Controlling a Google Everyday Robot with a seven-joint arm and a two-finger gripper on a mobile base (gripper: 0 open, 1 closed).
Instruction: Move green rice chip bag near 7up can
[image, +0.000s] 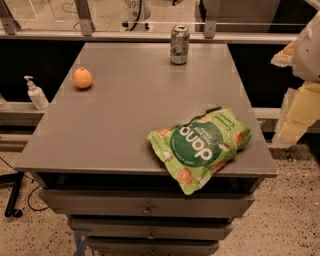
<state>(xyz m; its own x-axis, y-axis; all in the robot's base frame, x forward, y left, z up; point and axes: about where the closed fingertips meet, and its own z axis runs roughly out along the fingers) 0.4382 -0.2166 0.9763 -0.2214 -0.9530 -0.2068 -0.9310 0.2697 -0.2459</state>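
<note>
Next, I will close on the green rice chip bag's end (237, 130) farthest from its overhanging corner.
The green rice chip bag (200, 146) lies flat at the front right of the grey table (125, 115). Its lower corner hangs over the front edge. The 7up can (179, 44) stands upright at the table's far edge, near the middle and far from the bag. My gripper (299, 111) shows as pale cream parts at the right border of the view. It is beyond the table's right side, above floor level, and apart from the bag.
A round orange fruit (82, 78) sits on the left of the table. A pump bottle (36, 93) stands on a ledge left of the table. Drawers (147, 205) are below the tabletop. A railing runs behind the far edge.
</note>
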